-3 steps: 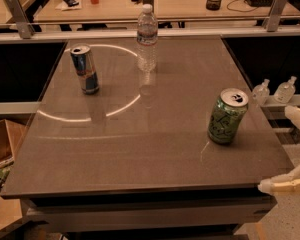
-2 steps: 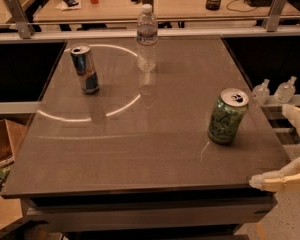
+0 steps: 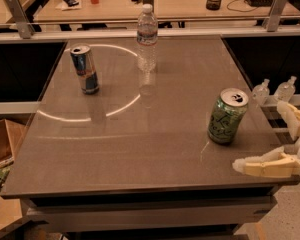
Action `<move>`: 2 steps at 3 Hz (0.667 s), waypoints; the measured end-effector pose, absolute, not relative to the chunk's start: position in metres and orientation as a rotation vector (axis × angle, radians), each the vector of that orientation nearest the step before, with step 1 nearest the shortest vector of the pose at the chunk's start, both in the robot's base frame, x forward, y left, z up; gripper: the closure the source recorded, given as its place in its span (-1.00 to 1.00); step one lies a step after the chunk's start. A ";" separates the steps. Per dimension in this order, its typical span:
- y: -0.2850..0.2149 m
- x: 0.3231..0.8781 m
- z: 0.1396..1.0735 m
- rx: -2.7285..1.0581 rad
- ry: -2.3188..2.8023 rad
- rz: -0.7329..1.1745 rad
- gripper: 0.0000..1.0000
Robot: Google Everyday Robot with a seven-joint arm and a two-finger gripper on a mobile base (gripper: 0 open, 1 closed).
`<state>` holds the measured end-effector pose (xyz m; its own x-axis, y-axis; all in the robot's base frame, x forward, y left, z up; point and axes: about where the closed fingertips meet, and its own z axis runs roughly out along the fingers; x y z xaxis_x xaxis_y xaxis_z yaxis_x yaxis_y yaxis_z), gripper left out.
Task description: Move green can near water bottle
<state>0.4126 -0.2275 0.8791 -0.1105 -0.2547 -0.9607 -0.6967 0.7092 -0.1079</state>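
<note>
Next, the gripper closes on the green can's lower half point(image 3: 224, 129), leaving its top clear above the fingers.
The green can point(image 3: 226, 116) stands upright near the right edge of the grey table point(image 3: 140, 149). The water bottle point(image 3: 147, 38) stands upright at the far middle of the table, well apart from the can. My gripper point(image 3: 260, 136) is at the table's front right corner, just right of and nearer than the can. It is open and empty, with one pale finger point(image 3: 264, 166) over the table's corner and the other finger point(image 3: 293, 119) off the right edge.
A slim blue-and-silver can point(image 3: 85, 69) stands at the far left of the table. Two small clear dispenser bottles point(image 3: 274, 90) sit just off the right edge. A wooden desk point(image 3: 180, 1) with clutter lies behind a rail. A cardboard box point(image 3: 2, 144) is at the left.
My gripper's lower finger has come further left over the table's front right corner, towards the green can. The cans and the bottle have not moved.
</note>
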 end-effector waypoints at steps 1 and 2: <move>-0.220 0.427 0.870 -0.733 1.683 0.450 -1.00; -0.213 0.441 0.863 -0.708 1.676 0.453 -1.00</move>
<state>0.4405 -0.2127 0.8630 -0.1144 -0.2080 -0.9714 -0.6689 0.7391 -0.0795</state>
